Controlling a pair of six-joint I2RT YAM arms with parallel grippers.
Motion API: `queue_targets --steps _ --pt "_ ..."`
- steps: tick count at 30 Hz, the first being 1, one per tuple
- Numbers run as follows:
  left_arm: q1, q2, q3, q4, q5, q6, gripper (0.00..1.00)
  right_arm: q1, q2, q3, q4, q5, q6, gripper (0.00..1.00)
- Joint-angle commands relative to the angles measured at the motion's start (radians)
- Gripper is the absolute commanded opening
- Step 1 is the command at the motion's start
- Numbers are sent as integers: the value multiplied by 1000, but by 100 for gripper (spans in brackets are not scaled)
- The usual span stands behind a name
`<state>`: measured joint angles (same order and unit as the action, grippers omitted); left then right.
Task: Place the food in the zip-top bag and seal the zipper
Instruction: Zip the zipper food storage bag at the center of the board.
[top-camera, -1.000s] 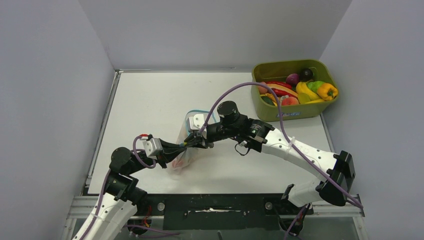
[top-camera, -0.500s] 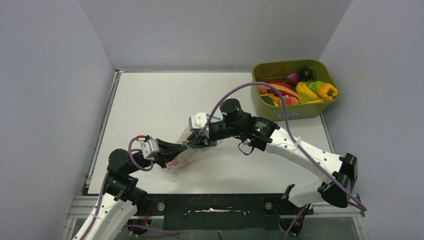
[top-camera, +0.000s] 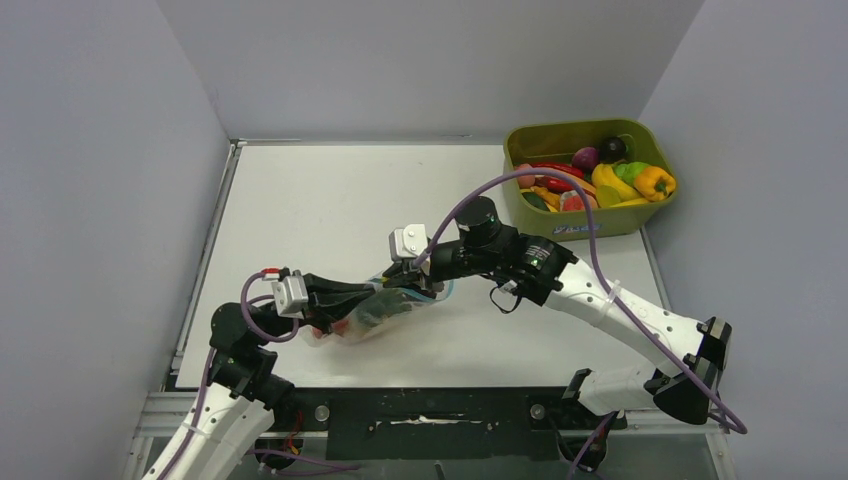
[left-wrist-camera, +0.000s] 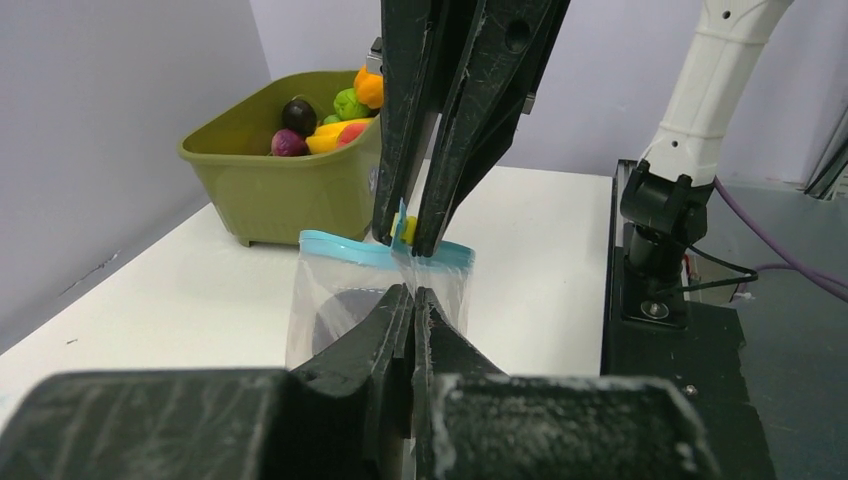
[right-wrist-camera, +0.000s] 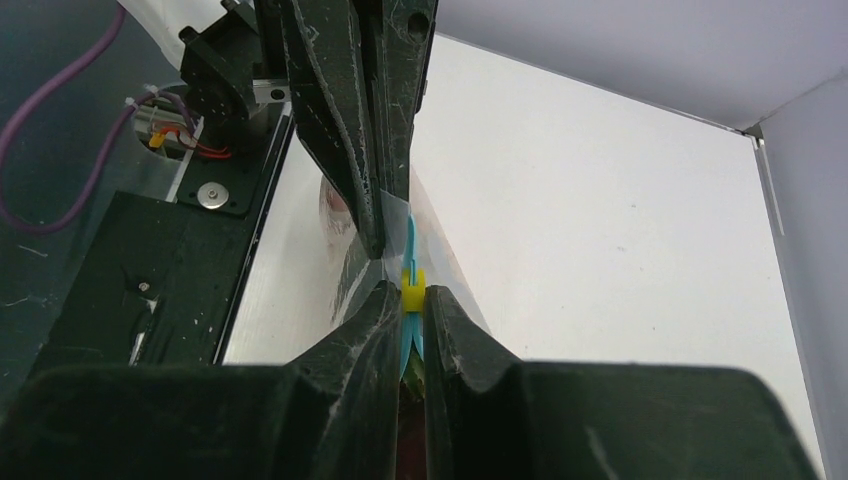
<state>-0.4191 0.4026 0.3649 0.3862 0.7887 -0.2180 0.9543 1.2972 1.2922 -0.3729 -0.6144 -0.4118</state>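
Note:
My left gripper needs to open from the bag's clear side it holds below the teal zipper and take the zipper's end (right-wrist-camera: 410, 236) before my right gripper pulls the slider.
The clear zip-top bag (top-camera: 378, 312) hangs stretched between my two grippers above the table. A dark piece (left-wrist-camera: 333, 330) and a red piece (top-camera: 320, 331) of food show inside it. My left gripper (top-camera: 372, 296) is shut on the bag's clear wall (left-wrist-camera: 345, 295), just below the teal zipper (left-wrist-camera: 345, 247). My right gripper (top-camera: 416, 284) is shut on the zipper (right-wrist-camera: 410, 235) at its yellow slider (right-wrist-camera: 412, 281); its fingers (left-wrist-camera: 450, 130) come down from above in the left wrist view. My left gripper's fingers (right-wrist-camera: 345, 140) show in the right wrist view.
The olive-green tub (top-camera: 640, 215) stands at the back right with more toy food (top-camera: 610, 178): yellow, red, orange, green and maroon pieces. It also shows in the left wrist view (left-wrist-camera: 285, 190). Grey walls enclose the table. The right arm's base (left-wrist-camera: 660, 250) stands at the near edge.
Both grippers have moved up with the bag. The bag now hangs higher and more stretched out. The right gripper has shifted right along the zipper.

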Motion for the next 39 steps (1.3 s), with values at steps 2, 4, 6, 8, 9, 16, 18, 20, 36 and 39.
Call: queue_targets --steps 2,4,6,8,9,16,18,20,36,39 --pt "-3 -7 26 86 -24 -13 3 -32 -35 9 11 32 14 0" --pt "-3 3 44 51 -21 14 6 -33 -37 -3 49 3 32 0" --pt "-3 15 61 22 -15 36 11 -33 -35 -11 70 -19 41 0" --pt "-3 25 78 -4 -8 55 18 -33 -31 -15 81 -30 46 0" --pt "-3 31 86 -23 -4 65 21 -33 -28 -17 86 -33 48 0" --pt "-3 79 127 -86 22 114 34 -32 -19 -19 111 -62 58 0" --pt "-3 95 138 -95 30 124 35 -32 -15 -16 115 -69 60 0" --pt "-3 109 147 -102 27 135 35 -30 -7 -10 113 -75 61 0" --pt "-3 143 173 -96 67 162 0 -22 23 8 87 -57 55 0" --pt "-3 117 182 -115 56 172 0 -26 22 1 64 -24 48 0"
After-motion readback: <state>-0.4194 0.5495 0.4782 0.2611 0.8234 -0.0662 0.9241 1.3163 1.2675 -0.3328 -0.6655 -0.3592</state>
